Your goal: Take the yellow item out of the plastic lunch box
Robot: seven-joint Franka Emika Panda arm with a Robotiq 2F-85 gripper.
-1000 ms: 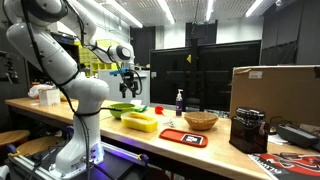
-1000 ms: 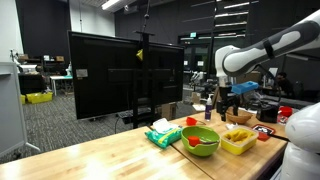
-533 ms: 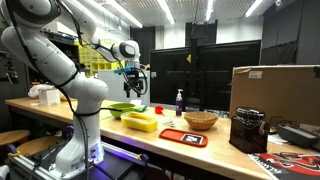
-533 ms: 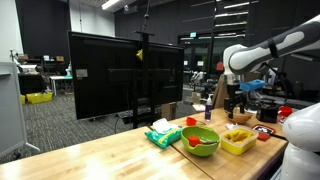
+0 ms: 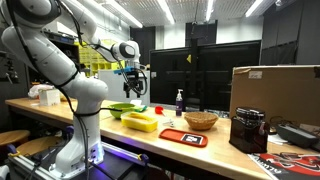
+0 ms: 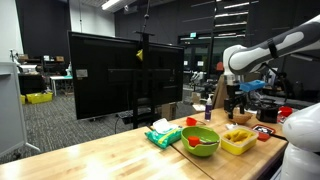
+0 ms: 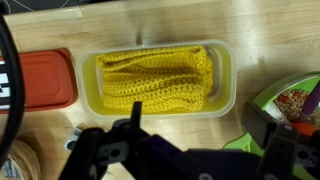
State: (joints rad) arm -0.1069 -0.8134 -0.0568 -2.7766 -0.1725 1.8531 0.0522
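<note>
The yellow cloth's end (image 5: 136, 118) (image 7: 187, 76) nearest the green dish is the next place for my gripper to go down and close on the cloth's fold.
The plastic lunch box (image 7: 225, 75) is a pale yellow-green rectangular container on the wooden table; it also shows in both exterior views (image 5: 141, 122) (image 6: 240, 139). The yellow item (image 7: 155, 80) is a folded yellow knitted cloth that fills most of the box. My gripper (image 7: 200, 125) hangs well above the box, open and empty, with its fingers spread wider than the gap between box and green dish. In both exterior views the gripper (image 5: 135, 88) (image 6: 236, 104) is high above the table.
A flat red tray (image 7: 45, 78) lies beside the box. A bright green dish (image 7: 295, 100) (image 6: 200, 140) with food items sits on the other side. A wicker basket (image 5: 200, 120), a purple bottle (image 5: 180, 102), a green-white pack (image 6: 162, 133) and a cardboard box (image 5: 275, 90) stand on the table.
The arm moved a little sideways along the table to above the lunch box between one second and half a second ago; since then nothing has moved.
</note>
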